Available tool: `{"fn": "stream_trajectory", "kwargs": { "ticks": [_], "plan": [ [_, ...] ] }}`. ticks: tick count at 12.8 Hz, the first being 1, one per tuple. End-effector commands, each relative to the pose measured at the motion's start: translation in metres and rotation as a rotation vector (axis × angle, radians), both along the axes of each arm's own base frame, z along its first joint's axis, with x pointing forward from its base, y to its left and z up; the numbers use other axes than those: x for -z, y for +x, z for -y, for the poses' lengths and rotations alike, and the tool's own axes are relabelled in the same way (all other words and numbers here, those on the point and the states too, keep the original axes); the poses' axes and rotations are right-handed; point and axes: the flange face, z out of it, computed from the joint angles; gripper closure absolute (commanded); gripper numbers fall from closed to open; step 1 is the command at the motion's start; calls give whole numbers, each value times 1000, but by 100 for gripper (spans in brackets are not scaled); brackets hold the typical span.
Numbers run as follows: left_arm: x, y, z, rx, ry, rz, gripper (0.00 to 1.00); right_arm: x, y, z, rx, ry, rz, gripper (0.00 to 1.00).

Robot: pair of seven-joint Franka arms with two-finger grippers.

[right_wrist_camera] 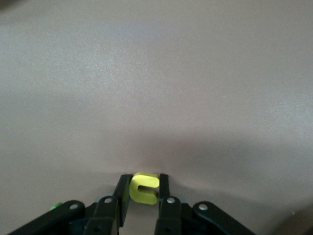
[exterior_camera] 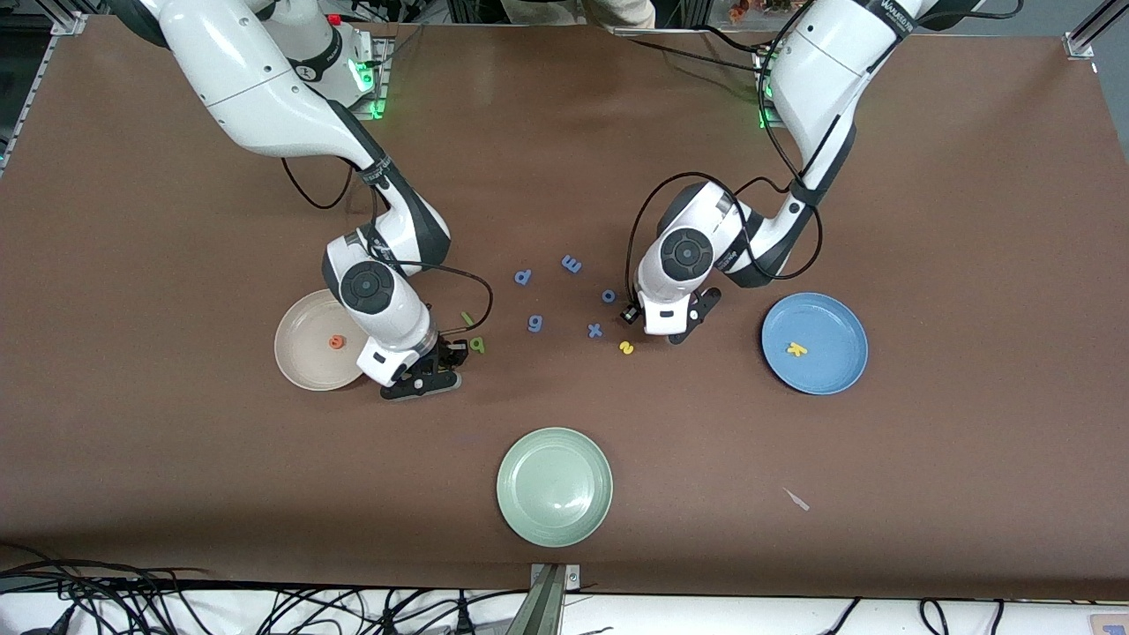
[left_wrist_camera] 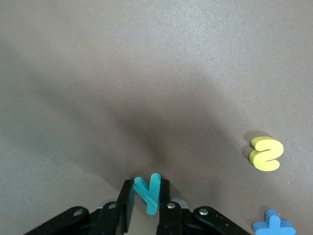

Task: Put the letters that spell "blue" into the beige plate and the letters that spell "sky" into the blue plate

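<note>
My left gripper is going to set the teal y down on the blue plate (exterior_camera: 810,342) and release it there, close beside the yellow k.
My left gripper (left_wrist_camera: 146,185) is shut on the teal y (left_wrist_camera: 148,194), low over the table between the yellow s (exterior_camera: 626,347) and the blue plate (exterior_camera: 825,372). That plate holds the yellow k (exterior_camera: 796,349). In the front view the y is hidden under the left gripper (exterior_camera: 672,332). My right gripper (right_wrist_camera: 144,178) is shut on the yellow u (right_wrist_camera: 145,189), close beside the beige plate (exterior_camera: 302,355), which holds the orange e (exterior_camera: 336,342). The thin green l (exterior_camera: 467,318) and dark green b (exterior_camera: 477,345) lie by the right gripper (exterior_camera: 438,367).
Blue letters p (exterior_camera: 523,277), m (exterior_camera: 571,263), o (exterior_camera: 609,295), g (exterior_camera: 534,324) and x (exterior_camera: 595,331) lie scattered between the two grippers. A pale green plate (exterior_camera: 554,486) sits nearer the front camera. A small scrap (exterior_camera: 796,500) lies toward the left arm's end.
</note>
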Motion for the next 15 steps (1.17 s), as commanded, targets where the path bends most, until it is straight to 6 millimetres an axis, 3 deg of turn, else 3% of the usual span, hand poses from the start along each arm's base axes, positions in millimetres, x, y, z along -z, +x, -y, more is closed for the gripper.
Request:
{"fn": "stream_trajectory", "kwargs": {
  "ticks": [1,3,4,6,7,9,11,12,13,14,15],
  "plan": [
    [-30,9,-11,-11,16,-3,88,-20,4,1,-18,3,3,95],
    [-62,23,-34,-30,32,-1,88,-57,5,20,-61,-58,-51,95],
    [-74,32,-49,-2,26,6,88,-76,7,43,-83,-85,-72,94],
    [-96,53,-100,83,17,-7,88,-105,-12,74,-142,-125,-127,93],
    [-98,63,-128,124,12,-25,88,-102,-27,99,-152,-153,-150,92],
    [-94,85,-205,257,38,-23,87,-69,-57,141,-159,-160,-142,79],
    [-72,87,-243,315,31,-57,85,-56,-65,146,-159,-147,-108,59],
    [-65,87,-255,314,35,-69,85,-56,-63,146,-151,-146,-107,28],
    [-58,86,-274,323,71,-80,81,-58,-61,145,-137,-142,-101,22],
    [-57,86,-279,329,85,-81,46,-64,-54,140,-145,-136,-85,17],
    [-61,88,-276,326,87,-73,0,-69,-48,132,-131,-130,-80,17]
  ]
}}
